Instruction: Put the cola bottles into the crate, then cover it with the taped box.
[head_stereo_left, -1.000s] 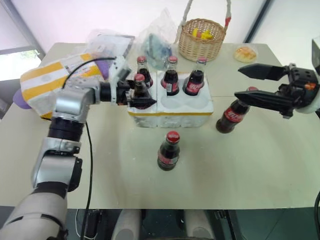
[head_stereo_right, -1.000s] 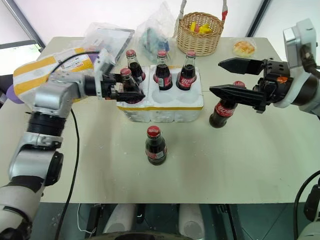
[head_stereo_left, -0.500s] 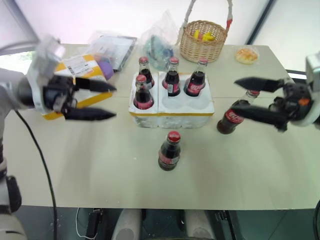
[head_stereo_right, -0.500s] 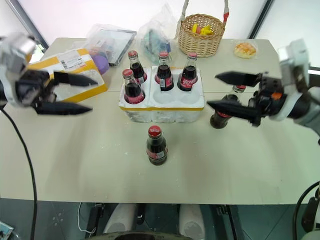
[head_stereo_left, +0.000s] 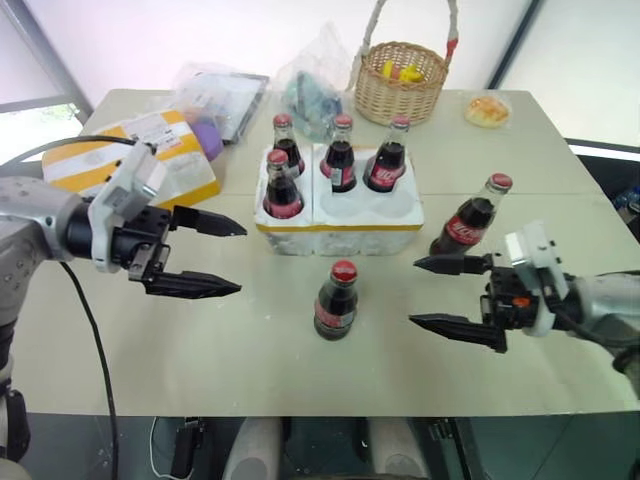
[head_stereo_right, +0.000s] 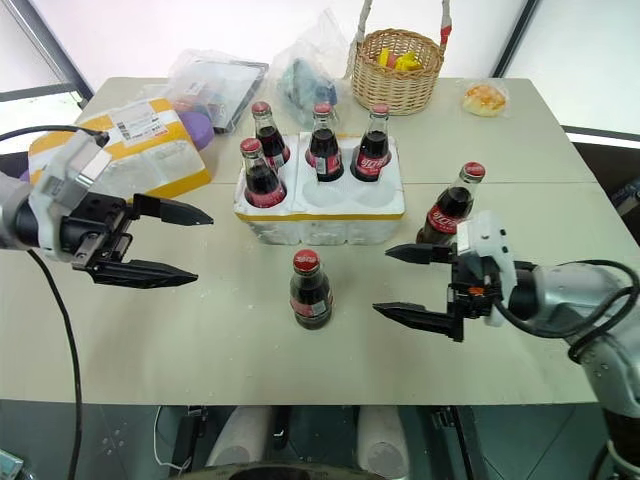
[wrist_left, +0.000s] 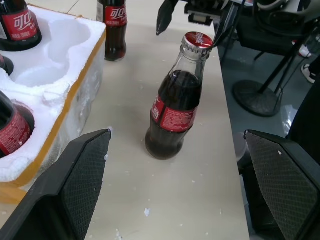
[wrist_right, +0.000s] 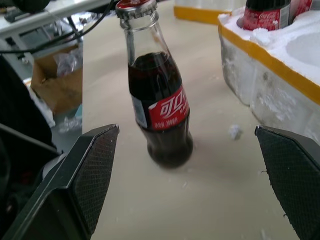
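Note:
The robot's right gripper needs to close on the red label (head_stereo_left: 334, 315) (wrist_right: 169, 111) of the loose cola bottle that stands in front of the crate.
The crate (head_stereo_left: 350, 240) stands mid-table with several cola bottles in its wells, one of them at the front left (head_stereo_left: 283, 190). Two wells at its front right are bare. One loose bottle (head_stereo_left: 337, 300) stands in front of the crate; another (head_stereo_left: 470, 222) stands to its right. My left gripper (head_stereo_left: 240, 260) is open and empty, left of the crate, pointing at the front bottle (wrist_left: 177, 100). My right gripper (head_stereo_left: 413, 292) is open and empty, just right of that bottle (wrist_right: 162, 107). The taped box (head_stereo_left: 130, 160) lies at the back left.
A wicker basket (head_stereo_left: 403, 80) stands at the far edge, with plastic bags (head_stereo_left: 225, 90) to its left and a wrapped bun (head_stereo_left: 487, 108) to its right. A purple object (head_stereo_left: 208, 138) lies against the taped box. Foam crumbs dot the table near the crate.
My left gripper has let go of the front-left bottle in the crate and drawn back to the left. My right gripper has sunk from above the right bottle to beside the front bottle.

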